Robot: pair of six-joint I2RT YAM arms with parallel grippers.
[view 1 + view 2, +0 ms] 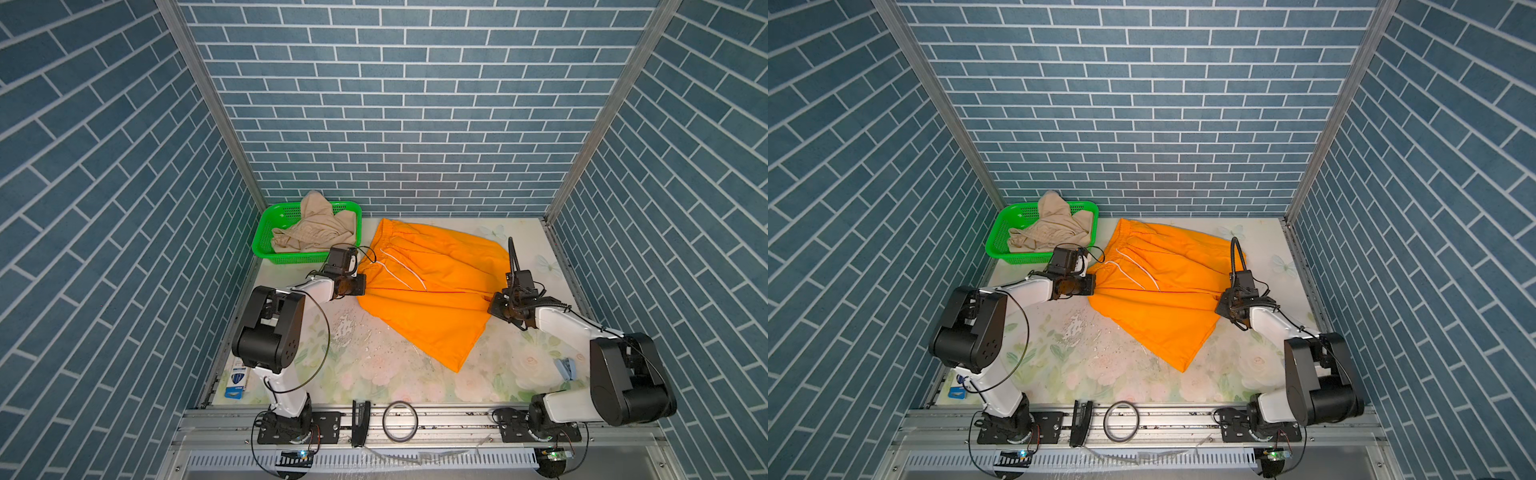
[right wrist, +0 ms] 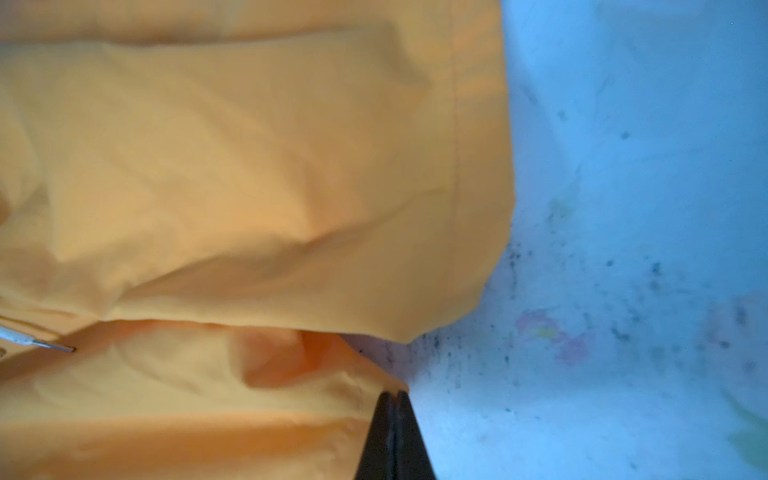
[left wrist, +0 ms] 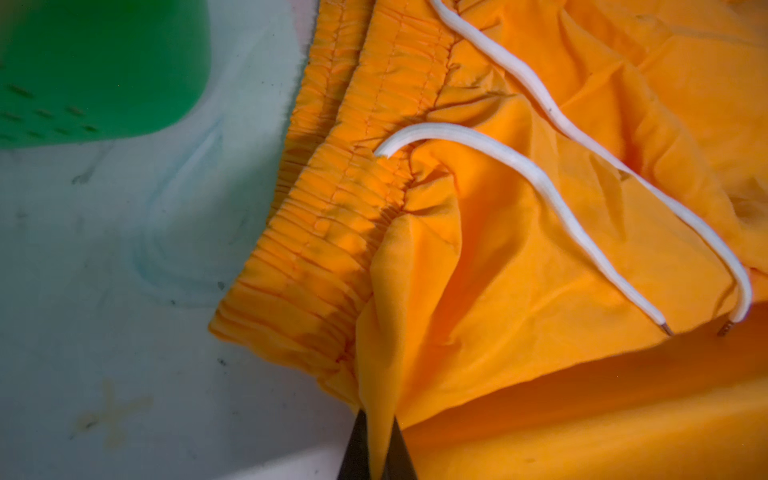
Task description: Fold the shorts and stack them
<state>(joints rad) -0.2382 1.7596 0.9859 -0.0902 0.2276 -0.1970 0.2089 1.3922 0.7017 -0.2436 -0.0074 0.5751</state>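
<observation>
Next, my left gripper opens and closes around the waistband's near end [image 3: 280, 340] before folding the orange shorts, because it is pinching the side cloth below the waistband.
The orange shorts [image 1: 432, 299] [image 1: 1163, 299] lie spread across the floral table, waistband toward the basket, with a white drawstring [image 3: 540, 183] over the front. My left gripper [image 1: 365, 284] [image 1: 1095, 286] [image 3: 379, 419] is shut on a fold of orange cloth at the near waistband corner. My right gripper [image 1: 490, 307] [image 1: 1217, 309] [image 2: 392, 395] is shut on a leg hem corner of the orange shorts [image 2: 249, 166] at their right side. The beige shorts [image 1: 309, 232] [image 1: 1050, 230] lie crumpled in the green basket [image 1: 291, 259] [image 1: 1017, 255] at the back left.
Blue brick-pattern walls close in the back and both sides. On the front rail lie a tape ring [image 1: 400, 419] and a black clip-like tool [image 1: 360, 419]. A blue packet [image 1: 237, 382] lies front left, and a small pale blue object [image 1: 567, 368] near the right arm.
</observation>
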